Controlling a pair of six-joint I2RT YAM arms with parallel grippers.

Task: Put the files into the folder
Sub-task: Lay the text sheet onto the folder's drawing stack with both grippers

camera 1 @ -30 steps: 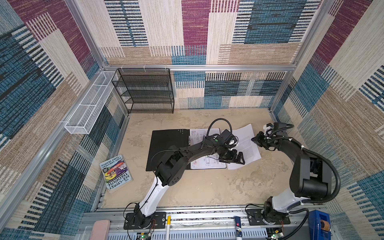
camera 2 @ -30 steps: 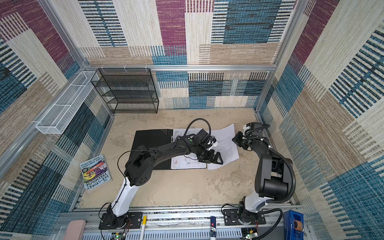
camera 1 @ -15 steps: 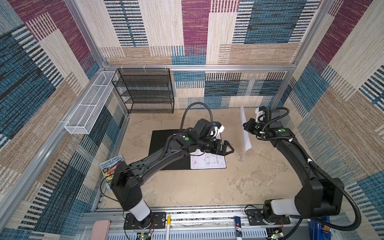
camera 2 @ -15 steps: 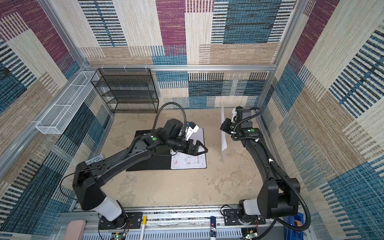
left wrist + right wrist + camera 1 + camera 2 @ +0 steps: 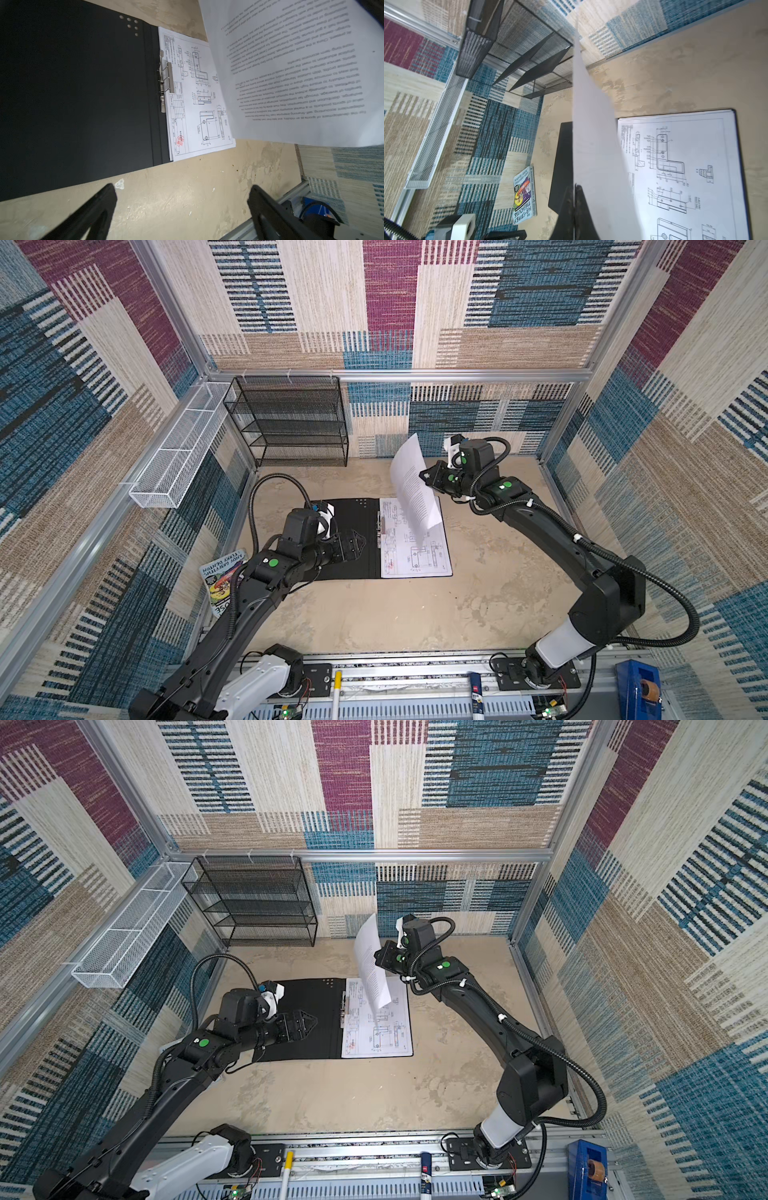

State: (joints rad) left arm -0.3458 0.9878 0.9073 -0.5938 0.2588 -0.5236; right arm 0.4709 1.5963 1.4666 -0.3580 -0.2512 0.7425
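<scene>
Next, my right gripper should lower the second sheet onto the sheet of drawings (image 5: pixel 415 537) (image 5: pixel 679 182) inside the folder, as it's still hanging in the air and it's too early to let go.
The folder (image 5: pixel 353 539) (image 5: pixel 316 1011) lies open on the table, black inside up, with a metal spine clip (image 5: pixel 166 79). One of the files, a sheet of drawings (image 5: pixel 415 547) (image 5: pixel 378 1031) (image 5: pixel 197 104), lies flat on its right half. My right gripper (image 5: pixel 428 477) (image 5: pixel 379 959) (image 5: pixel 575 187) is shut on the edge of a second sheet (image 5: pixel 411 485) (image 5: pixel 372 965) (image 5: pixel 596 145), printed with text (image 5: pixel 291 72). It hangs nearly upright above the drawings. My left gripper (image 5: pixel 359 545) (image 5: pixel 309 1021) (image 5: pixel 182 195) is open and empty over the folder's left half.
A colourful paperback book (image 5: pixel 222 580) (image 5: pixel 525 199) lies by the left wall. At the back left stands a black mesh shelf (image 5: pixel 291 423), with a white wire basket (image 5: pixel 178 460) on the left wall. A blue box (image 5: pixel 636 693) sits at the front right.
My right gripper has lifted the text sheet off the table and carried it left, over the folder. My left arm has drawn back from the papers to the folder's left half.
</scene>
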